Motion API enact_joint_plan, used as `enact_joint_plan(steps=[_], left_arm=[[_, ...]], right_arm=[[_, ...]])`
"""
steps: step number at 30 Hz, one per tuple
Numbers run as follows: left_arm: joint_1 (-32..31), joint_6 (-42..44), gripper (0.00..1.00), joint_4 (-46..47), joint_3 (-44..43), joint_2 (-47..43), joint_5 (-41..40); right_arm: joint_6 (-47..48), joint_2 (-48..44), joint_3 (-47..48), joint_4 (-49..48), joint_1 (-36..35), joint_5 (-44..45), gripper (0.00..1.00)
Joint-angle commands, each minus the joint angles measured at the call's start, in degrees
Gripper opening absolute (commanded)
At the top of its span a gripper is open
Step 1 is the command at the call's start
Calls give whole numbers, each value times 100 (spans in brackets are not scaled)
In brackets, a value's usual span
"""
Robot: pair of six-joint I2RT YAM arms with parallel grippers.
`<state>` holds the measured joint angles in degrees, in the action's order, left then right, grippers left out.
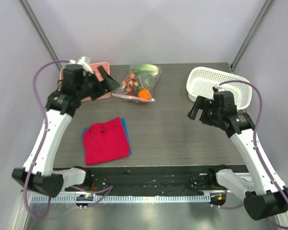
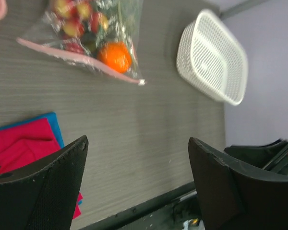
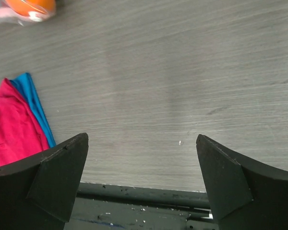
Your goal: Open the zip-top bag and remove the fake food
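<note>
The robot's right gripper needs to close on the end of the pink zip strip (image 1: 153,100) (image 3: 44,16) of the zip-top bag, beside the orange ball.
The zip-top bag (image 1: 140,82) lies flat at the back middle of the table, its pale pink zip strip (image 2: 77,60) along the near edge. Inside it is the fake food: an orange ball (image 1: 144,94), red berries (image 1: 130,85) and green vegetables (image 1: 147,69). The orange also shows in the left wrist view (image 2: 115,56) and the right wrist view (image 3: 30,5). My left gripper (image 1: 107,78) is open and empty, just left of the bag. My right gripper (image 1: 196,109) is open and empty, over bare table right of the bag.
A white lattice basket (image 1: 218,85) stands at the back right. A pink tray (image 1: 98,93) sits at the back left under the left arm. A folded red cloth (image 1: 105,140) over a blue one lies at the front left.
</note>
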<state>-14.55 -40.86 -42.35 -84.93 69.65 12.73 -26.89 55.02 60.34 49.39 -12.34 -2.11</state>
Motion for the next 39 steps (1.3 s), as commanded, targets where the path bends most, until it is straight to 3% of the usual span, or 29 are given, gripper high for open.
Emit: enact_joint_plan(steps=[1,5,11,15,23,31,33,36,38,39], left_arm=[[-646,254,81,103,299,934,-271],[-296,-219,74,639,573,1638,106],[-145,-1019,65,1325,503,2508,993],[-180,-1240,63,1483,766,2414,1223],[-215,-529,63,1036,1478,1597,1030],[-233,121,63,509,1479,1069,705],[-268,253,63,438,1400,1042,617],[-486,561,64,350,1233,1033,363],[-645,763,67,455,1128,1051,134],[-742,816,68,499,1110,1068,55]], right_arm=[[219,666,294,-8,12,-184,100],[658,1369,444,-832,-58,-615,100],[1475,2617,330,-3379,-663,-1457,100],[1783,3417,189,-5416,-840,-2144,99],[3242,4629,-12,-7389,-1069,-2118,97],[3551,5220,259,-7549,-1244,-2576,63],[3568,5203,250,-7488,-1315,-2584,45],[3568,5080,286,-7329,-1385,-2610,27],[3629,4983,303,-7294,-1420,-2575,24],[3665,4957,356,-7155,-1438,-2549,11]])
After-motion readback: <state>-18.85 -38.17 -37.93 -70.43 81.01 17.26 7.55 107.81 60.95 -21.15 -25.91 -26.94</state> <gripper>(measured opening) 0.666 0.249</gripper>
